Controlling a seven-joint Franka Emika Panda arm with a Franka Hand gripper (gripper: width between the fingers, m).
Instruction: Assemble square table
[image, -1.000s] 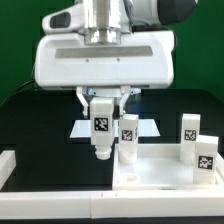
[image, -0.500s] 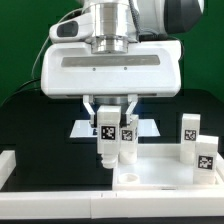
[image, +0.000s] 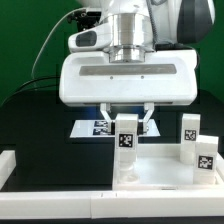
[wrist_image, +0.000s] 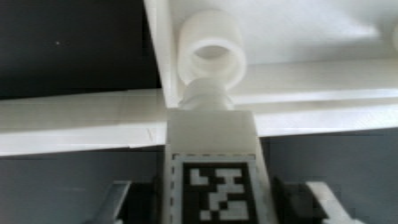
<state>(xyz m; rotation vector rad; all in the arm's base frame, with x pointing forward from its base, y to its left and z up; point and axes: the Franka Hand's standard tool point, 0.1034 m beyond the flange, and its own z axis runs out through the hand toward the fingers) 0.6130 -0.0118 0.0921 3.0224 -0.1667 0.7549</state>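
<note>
My gripper needs to let go of the tagged leg upright in the round white post at the white panel's near corner (image: 124, 178) (wrist_image: 212, 55).
My gripper (image: 127, 122) is shut on a white table leg (image: 126, 142) with a black-and-white tag and holds it upright over the near left corner of the white square panel (image: 160, 176). In the wrist view the fingers (wrist_image: 128, 200) clamp the tagged leg (wrist_image: 217, 160), whose tip points at a round white post with a hole (wrist_image: 214, 55) on the panel. That post is just below the held leg's tip in the exterior view. Two more tagged legs (image: 190, 130) (image: 205, 156) stand on the panel's right side.
The marker board (image: 98, 128) lies on the black table behind the gripper. A long white border piece (image: 60, 203) runs along the front, and another white piece (image: 8, 166) lies at the exterior view's left. A green wall closes the back.
The gripper has carried the leg toward the exterior view's right, from beside the standing leg to directly in front of it. Its grip has stayed the same.
</note>
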